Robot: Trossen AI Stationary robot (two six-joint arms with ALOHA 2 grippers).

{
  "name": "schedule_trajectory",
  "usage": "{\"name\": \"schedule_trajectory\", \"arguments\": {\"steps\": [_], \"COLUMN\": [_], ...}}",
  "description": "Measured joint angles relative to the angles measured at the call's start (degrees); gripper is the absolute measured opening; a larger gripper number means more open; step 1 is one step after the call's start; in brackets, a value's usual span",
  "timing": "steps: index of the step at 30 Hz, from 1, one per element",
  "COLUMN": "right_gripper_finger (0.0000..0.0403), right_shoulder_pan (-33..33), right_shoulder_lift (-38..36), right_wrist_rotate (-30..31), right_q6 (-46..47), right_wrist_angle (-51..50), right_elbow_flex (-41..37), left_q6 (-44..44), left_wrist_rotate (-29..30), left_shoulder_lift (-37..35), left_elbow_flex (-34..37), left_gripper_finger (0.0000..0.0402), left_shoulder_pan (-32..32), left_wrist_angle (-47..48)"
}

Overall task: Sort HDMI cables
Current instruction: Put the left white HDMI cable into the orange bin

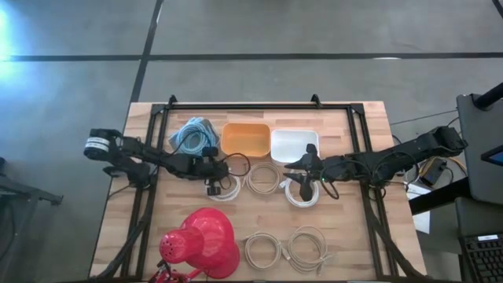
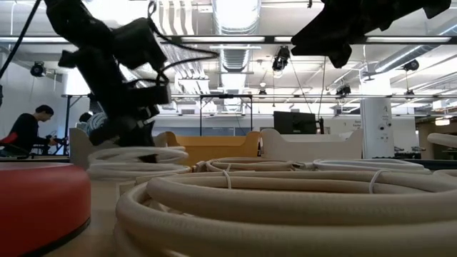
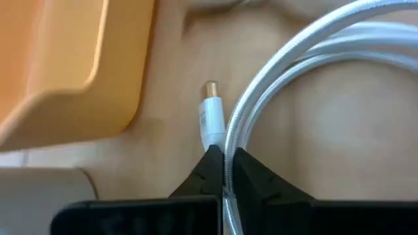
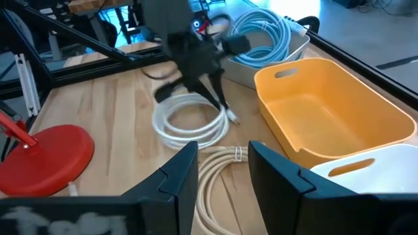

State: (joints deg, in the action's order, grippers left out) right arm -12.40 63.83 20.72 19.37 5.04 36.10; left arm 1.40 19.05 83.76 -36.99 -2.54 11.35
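Next, my left gripper releases the coil of white HDMI cable inside the orange bin [image 1: 257, 136], toward the side of the white bin. The coil is held between my fingers but is still outside the orange bin.
A white HDMI cable coil [image 1: 225, 189] [image 4: 189, 124] is in front of the orange bin [image 1: 246, 139]. My left gripper [image 3: 225, 160] [image 1: 214, 183] reaches down onto it from the table's left, shut on its rim. A white plug [image 3: 212, 116] lies just beyond the fingertips. My right gripper [image 4: 222, 163] [image 1: 303, 182] hovers open above the table, over another white coil [image 1: 302, 195] and beside a beige coil [image 1: 263, 179] [image 4: 219, 179], touching nothing. Light blue cables [image 1: 192, 134] fill the left bin. My left gripper pinches the rim of the white coil [image 3: 230, 147] between its two fingertips, close to the plug end. The fingers slant down from the table's left and lie across the strand. The coil is just starting to lift off the table.
A white bin [image 1: 294, 145] stands right of the orange one. Two beige coils [image 1: 263, 250] [image 1: 308, 245] lie near the front edge. A red cone-shaped lamp [image 1: 200, 244] stands at the front left. A black frame [image 1: 236, 108] borders the work area. People show in the room behind.
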Motion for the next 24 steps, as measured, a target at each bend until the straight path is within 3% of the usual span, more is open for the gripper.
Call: {"name": "schedule_trajectory", "arguments": {"steps": [4, 8, 13, 24], "right_gripper_finger": [0.0128, 0.0128, 0.0128, 0.0128], "right_shoulder_pan": [-0.11, -0.11, -0.09, -0.07], "right_shoulder_lift": [0.00, 0.02, 0.01, 0.02], "right_wrist_rotate": [-0.25, -0.23, -0.23, -0.21], "right_q6": [0.00, 0.02, -0.04, -2.71], "right_wrist_angle": [0.00, -0.04, -0.02, 0.42], "right_elbow_flex": [0.00, 0.00, 0.00, 0.02], "left_q6": [3.01, 7.04, 14.64, 27.39], "left_wrist_rotate": [5.27, 15.10, 28.02, 30.36], "left_shoulder_lift": [-4.07, -6.21, -7.00, -1.26], "left_elbow_flex": [-4.05, -7.08, -9.27, -8.57], "left_gripper_finger": [0.0013, 0.0009, 0.0016, 0.0015], "left_shoulder_pan": [-3.43, -6.41, -5.80, 2.36], "left_wrist_angle": [0.42, 3.47, -0.44, -26.65]}}
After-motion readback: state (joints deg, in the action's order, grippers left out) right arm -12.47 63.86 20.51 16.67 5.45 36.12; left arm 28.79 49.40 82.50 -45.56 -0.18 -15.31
